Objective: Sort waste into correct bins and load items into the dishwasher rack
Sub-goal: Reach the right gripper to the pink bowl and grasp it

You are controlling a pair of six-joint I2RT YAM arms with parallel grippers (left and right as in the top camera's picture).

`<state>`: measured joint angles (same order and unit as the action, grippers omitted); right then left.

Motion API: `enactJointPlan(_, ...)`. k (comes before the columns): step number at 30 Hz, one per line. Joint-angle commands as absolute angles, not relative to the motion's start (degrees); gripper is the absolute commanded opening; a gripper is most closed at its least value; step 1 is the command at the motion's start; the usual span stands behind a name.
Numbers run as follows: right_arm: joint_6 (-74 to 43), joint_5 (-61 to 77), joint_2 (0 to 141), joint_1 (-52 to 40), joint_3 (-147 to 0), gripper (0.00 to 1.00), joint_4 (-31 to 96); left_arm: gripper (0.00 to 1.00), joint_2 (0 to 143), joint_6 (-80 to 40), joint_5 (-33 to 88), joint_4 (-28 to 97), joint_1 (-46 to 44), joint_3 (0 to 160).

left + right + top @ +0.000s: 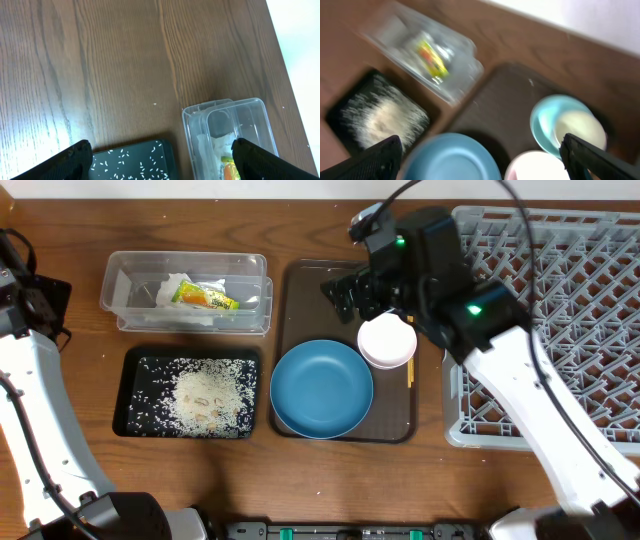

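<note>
The robot's right gripper will next go to the pink bowl and close on its rim (362, 349) (508, 173) beside the large blue plate.
My right gripper (345, 292) hangs open over the far end of the brown serving tray (300, 300), nothing between its fingers. On that tray lie the large blue plate (321, 388), a pink bowl (387, 340) and chopsticks (409, 370). The blurred right wrist view also shows a light-blue bowl (542, 122) with a white cup (580, 127) in it. The clear tub (120, 280) holds a crumpled napkin (165, 290) and the yellow-green wrapper (205, 297). White rice (205, 395) fills the black tray (118, 395). My left gripper (165, 165) stands open at the table's left, above both bins' corners.
The grey dishwasher rack (560, 280) fills the right side of the table, and my right arm reaches across its near-left corner. Bare wood lies left of the bins and along the front edge.
</note>
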<state>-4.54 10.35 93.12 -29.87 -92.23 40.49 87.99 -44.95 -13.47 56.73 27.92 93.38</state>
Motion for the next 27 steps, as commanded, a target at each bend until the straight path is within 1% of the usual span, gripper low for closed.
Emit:
enactJointPlan(1, -3.07, 6.09, 97.69, -29.98, -92.95, 0.99, 41.63, 0.91, 88.09, -44.60, -13.76, 56.95, 28.12, 93.58)
enactJointPlan(6, -4.21, 17.74, 101.65, -30.15, -92.95, 0.99, 41.36, 0.92, 88.09, -44.60, -13.76, 56.95, 28.12, 93.58)
enactJointPlan(9, -4.19, 17.61, 103.68, -30.20, -92.95, 0.99, 39.46, 0.92, 88.09, -44.60, -13.76, 56.95, 28.12, 93.58)
enactJointPlan(12, -4.56, 13.37, 105.73, -30.15, -92.95, 0.99, 38.54, 0.91, 88.09, -44.60, -13.76, 56.95, 28.12, 93.58)
enactJointPlan(13, -6.31, 11.22, 106.21, -30.04, -92.95, 0.99, 38.74, 0.91, 88.09, -44.60, -13.76, 56.95, 28.12, 93.58)
enactJointPlan(16, -18.22, 2.13, 106.74, -29.98, -92.95, 0.95, 41.67, 0.91, 88.09, -44.60, -13.76, 56.95, 28.12, 93.58)
enactJointPlan(19, -22.06, -3.84, 106.72, -30.15, -92.97, 0.97, 45.30, 0.92, 88.09, -44.60, -13.76, 56.95, 28.12, 93.58)
enactJointPlan(21, -23.99, -5.50, 106.72, -30.13, -92.97, 0.98, 47.86, 0.91, 88.09, -44.60, -13.76, 56.95, 28.12, 93.58)
enactJointPlan(24, -25.98, -5.61, 106.74, -30.02, -92.95, 0.92, 52.53, 0.92, 88.09, -44.60, -13.76, 56.95, 28.12, 93.58)
enactJointPlan(27, -25.91, -6.11, 106.76, -30.02, -92.88, 0.82, 54.33, 0.92, 88.09, -44.60, -13.76, 56.95, 28.12, 93.58)
